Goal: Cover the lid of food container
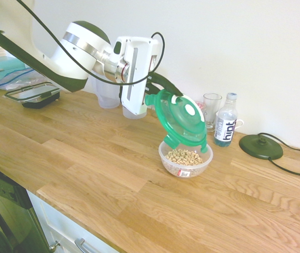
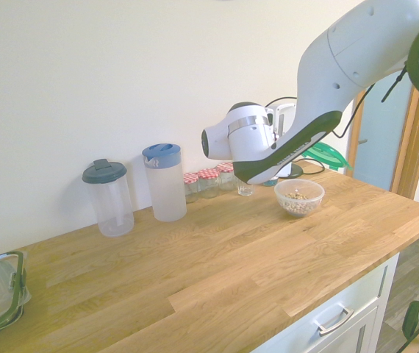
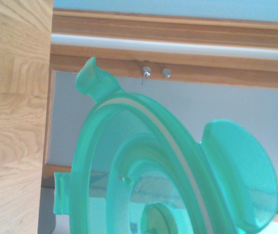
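Observation:
The green lid is to lie flat over the open rim of the clear bowl [image 1: 179, 148], covering the cereal rings. Next, I let go of it there with my gripper.
The green translucent lid [image 1: 182, 120] hangs steeply tilted, almost on edge, with its lowest clip tab just over the far rim of the food container [image 1: 186, 159]. The container is a small clear bowl of cereal rings on the wooden counter. My gripper [image 1: 163, 90] is shut on the lid's upper edge, coming in from the left. In the second exterior view the arm hides the gripper; only a slice of the lid [image 2: 328, 156] shows behind the bowl [image 2: 299, 197]. The wrist view is filled by the lid [image 3: 153, 170] seen from close by.
Behind the bowl stand a drinking glass [image 1: 211, 109], a "hint" water bottle [image 1: 225, 120] and a black round base [image 1: 260, 146]. Two clear jugs [image 2: 164, 182] [image 2: 108, 197] and small jars [image 2: 208, 182] line the wall. A black-rimmed rectangular box [image 1: 32, 95] sits far left.

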Available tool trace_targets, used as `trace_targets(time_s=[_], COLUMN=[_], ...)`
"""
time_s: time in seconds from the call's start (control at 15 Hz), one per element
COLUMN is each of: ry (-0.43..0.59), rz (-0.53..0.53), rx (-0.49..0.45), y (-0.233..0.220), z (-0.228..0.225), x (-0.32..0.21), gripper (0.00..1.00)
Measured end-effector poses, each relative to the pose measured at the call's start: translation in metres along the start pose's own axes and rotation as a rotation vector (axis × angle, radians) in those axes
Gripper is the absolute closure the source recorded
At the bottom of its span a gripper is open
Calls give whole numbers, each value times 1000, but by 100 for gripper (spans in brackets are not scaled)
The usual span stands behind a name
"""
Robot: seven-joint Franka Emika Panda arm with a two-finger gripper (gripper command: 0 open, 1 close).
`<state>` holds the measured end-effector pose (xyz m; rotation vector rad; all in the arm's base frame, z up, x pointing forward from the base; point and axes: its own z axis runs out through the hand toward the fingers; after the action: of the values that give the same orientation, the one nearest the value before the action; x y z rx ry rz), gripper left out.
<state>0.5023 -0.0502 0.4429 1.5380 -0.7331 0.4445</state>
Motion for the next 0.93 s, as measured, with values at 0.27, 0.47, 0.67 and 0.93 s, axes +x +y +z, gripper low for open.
trace_targets(time_s=[0.27,0.47,0.67,0.93], ry=[41,58,75,78], rz=[2,-3,-13,-13], rx=[2,8,10,15], y=[-23,-41,-59,-79], z=[8,8,8,4], x=[-7,-17,-25,-21], gripper=[100,100,100,100])
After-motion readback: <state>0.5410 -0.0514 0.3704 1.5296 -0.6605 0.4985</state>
